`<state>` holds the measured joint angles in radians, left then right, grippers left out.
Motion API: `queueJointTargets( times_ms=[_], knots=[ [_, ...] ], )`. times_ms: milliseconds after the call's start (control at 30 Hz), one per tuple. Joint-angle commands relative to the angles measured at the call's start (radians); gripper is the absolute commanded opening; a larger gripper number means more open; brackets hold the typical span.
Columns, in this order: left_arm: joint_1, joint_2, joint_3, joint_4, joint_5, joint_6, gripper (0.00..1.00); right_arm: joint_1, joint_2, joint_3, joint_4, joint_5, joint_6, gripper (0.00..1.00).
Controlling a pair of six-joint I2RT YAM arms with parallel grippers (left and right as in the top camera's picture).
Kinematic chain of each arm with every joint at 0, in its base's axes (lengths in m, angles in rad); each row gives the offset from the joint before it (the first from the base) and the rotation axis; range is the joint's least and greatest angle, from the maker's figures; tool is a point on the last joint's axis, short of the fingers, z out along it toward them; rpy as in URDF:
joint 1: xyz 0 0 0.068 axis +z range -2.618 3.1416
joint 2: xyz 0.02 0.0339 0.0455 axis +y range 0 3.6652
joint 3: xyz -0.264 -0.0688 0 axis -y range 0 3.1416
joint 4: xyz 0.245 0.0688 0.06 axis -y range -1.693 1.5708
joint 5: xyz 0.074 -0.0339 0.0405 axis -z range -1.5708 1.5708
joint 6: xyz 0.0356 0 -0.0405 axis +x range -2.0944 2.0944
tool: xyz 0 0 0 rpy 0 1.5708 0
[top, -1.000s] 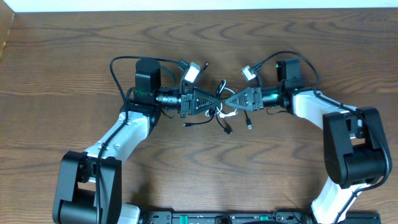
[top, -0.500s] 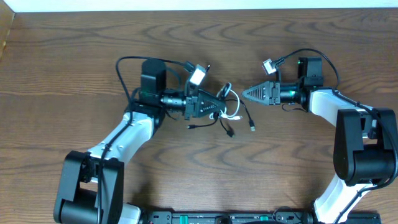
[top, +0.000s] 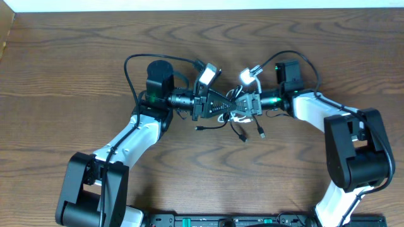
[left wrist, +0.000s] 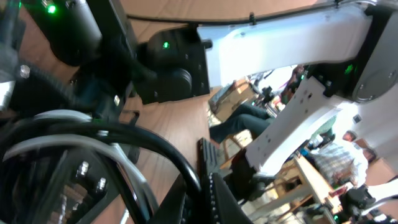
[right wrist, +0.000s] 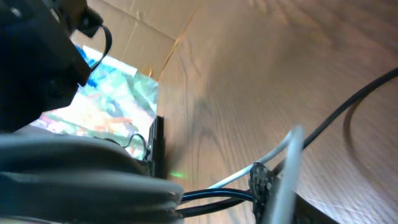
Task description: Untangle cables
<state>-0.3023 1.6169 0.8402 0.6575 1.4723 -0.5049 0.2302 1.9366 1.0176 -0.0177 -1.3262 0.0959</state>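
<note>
My left gripper will next open with nothing between its fingers, lower down and to the left of the cables on the wooden table point(top: 236, 115).
The cables hang knotted in the air above the table's middle. The black cable point(top: 240, 128) trails loose ends toward the front, and the white cable point(top: 235, 118) loops in the knot. My left gripper point(top: 225, 109) points right and is shut on the black cable point(left wrist: 155, 146), which curves down into its fingertips point(left wrist: 214, 190). My right gripper point(top: 242, 107) points left, tip to tip with the left one, right at the knot. In the right wrist view the white cable point(right wrist: 236, 179) and black strands point(right wrist: 217, 194) run past a textured finger pad point(right wrist: 261, 182) with a gap still showing.
Thick black robot wires point(top: 136, 63) arc behind both wrists. The wooden table point(top: 76, 75) stretches out on all sides. A small black plug point(top: 199, 128) and two others point(top: 245, 137) lie just in front of the knot.
My right gripper drew away to the right, then came back left to the knot with its jaws narrowing. My left gripper drifted a little right, still holding the black cable.
</note>
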Motion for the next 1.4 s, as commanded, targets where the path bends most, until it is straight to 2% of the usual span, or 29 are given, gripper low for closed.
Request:
queueJointTargets(
  times_ms=[0, 167, 267, 533, 700, 833, 900, 967, 1000, 1133, 1267, 1367],
  knots=[
    [0.002, -0.003, 0.0, 0.057, 0.047, -0.121, 0.07, 0.02, -0.012, 0.0, 0.007, 0.09, -0.034, 0.3],
    [0.005, -0.003, 0.0, 0.056, 0.042, -0.117, 0.08, -0.006, -0.012, 0.0, 0.006, 0.089, -0.005, 0.08],
    [0.005, -0.003, 0.0, 0.056, 0.023, -0.117, 0.07, -0.04, -0.013, 0.0, -0.001, 0.085, 0.035, 0.02],
    [0.005, -0.003, -0.002, 0.021, -0.129, -0.105, 0.07, -0.11, -0.021, 0.001, -0.076, 0.082, 0.064, 0.01],
    [0.005, -0.003, -0.003, -0.215, -0.334, 0.022, 0.07, -0.117, -0.068, 0.001, -0.123, 0.116, 0.064, 0.01],
    [0.005, -0.003, -0.003, -0.433, -0.575, 0.113, 0.08, -0.114, -0.14, 0.001, -0.222, 0.301, 0.063, 0.02],
    [0.005, -0.003, -0.003, -0.48, -0.643, 0.127, 0.09, -0.11, -0.183, 0.001, -0.279, 0.43, 0.056, 0.01],
    [0.005, -0.003, -0.003, -0.488, -0.654, 0.138, 0.22, -0.093, -0.249, 0.001, -0.348, 0.607, 0.033, 0.01],
    [0.005, -0.003, -0.003, -0.488, -0.654, 0.138, 0.25, -0.084, -0.27, 0.001, -0.365, 0.665, 0.032, 0.01],
    [0.005, -0.003, -0.002, -0.504, -0.654, 0.138, 0.28, 0.0, -0.367, 0.001, -0.415, 0.905, 0.018, 0.01],
    [0.005, -0.003, 0.0, -0.571, -0.66, 0.138, 0.28, 0.142, -0.393, 0.001, -0.43, 1.125, -0.008, 0.01],
    [0.005, -0.003, 0.0, -0.65, -0.752, 0.139, 0.28, 0.222, -0.386, 0.001, -0.438, 1.209, -0.044, 0.01]
  ],
)
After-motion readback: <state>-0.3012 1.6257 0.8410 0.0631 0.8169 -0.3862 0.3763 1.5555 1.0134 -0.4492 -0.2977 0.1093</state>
